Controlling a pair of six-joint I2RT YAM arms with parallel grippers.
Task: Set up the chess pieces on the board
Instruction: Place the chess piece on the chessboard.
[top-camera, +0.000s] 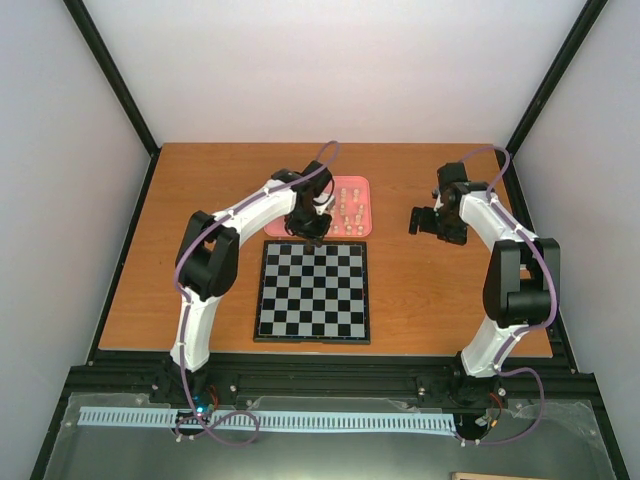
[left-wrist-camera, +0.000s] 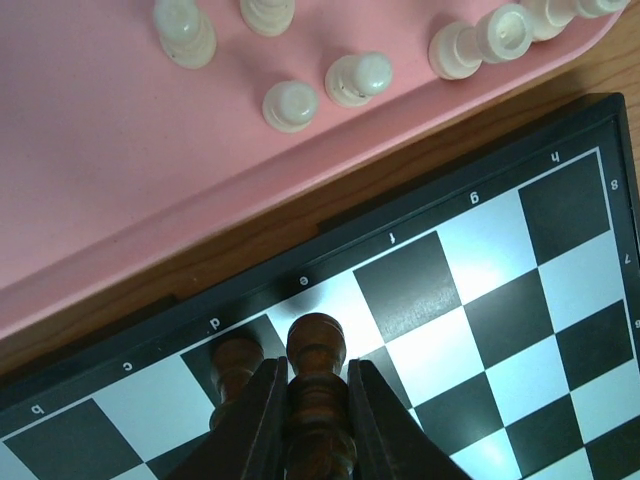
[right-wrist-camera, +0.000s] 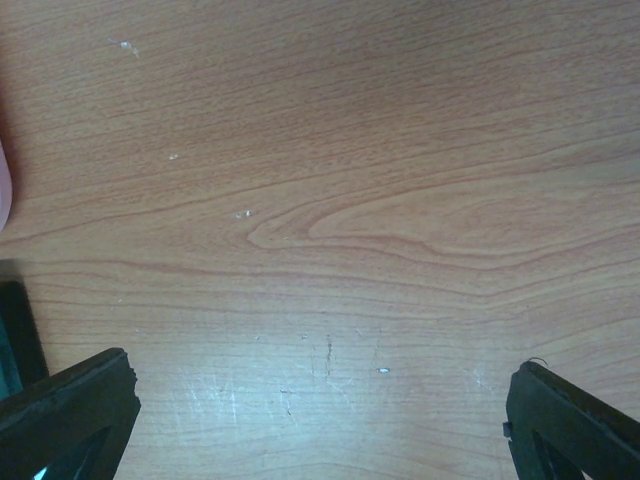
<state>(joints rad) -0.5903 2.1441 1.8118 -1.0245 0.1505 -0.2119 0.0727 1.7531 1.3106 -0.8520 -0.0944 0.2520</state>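
I should set the dark brown chess piece down with my left gripper on the pale far-edge square (top-camera: 320, 246) (left-wrist-camera: 325, 327) by the letter e.
My left gripper (left-wrist-camera: 316, 375) is shut on a dark brown chess piece (left-wrist-camera: 317, 340), held upright at the far edge of the board (left-wrist-camera: 480, 290), by the pale square under the letter e. I cannot tell whether its base touches the board. A second dark piece (left-wrist-camera: 238, 362) stands just to its left on the neighbouring dark square. Several cream pieces (left-wrist-camera: 290, 105) stand in the pink tray (left-wrist-camera: 100, 150). From above, the left gripper (top-camera: 312, 232) sits between the tray (top-camera: 362, 225) and the board (top-camera: 312, 292). My right gripper (right-wrist-camera: 320, 400) is open over bare wood, nothing between its fingers.
The pink tray lies just beyond the board's far edge, a strip of wooden table (left-wrist-camera: 250, 240) showing between them. The right gripper (top-camera: 425, 222) hovers right of the tray. Black frame rails border the table (top-camera: 440, 300).
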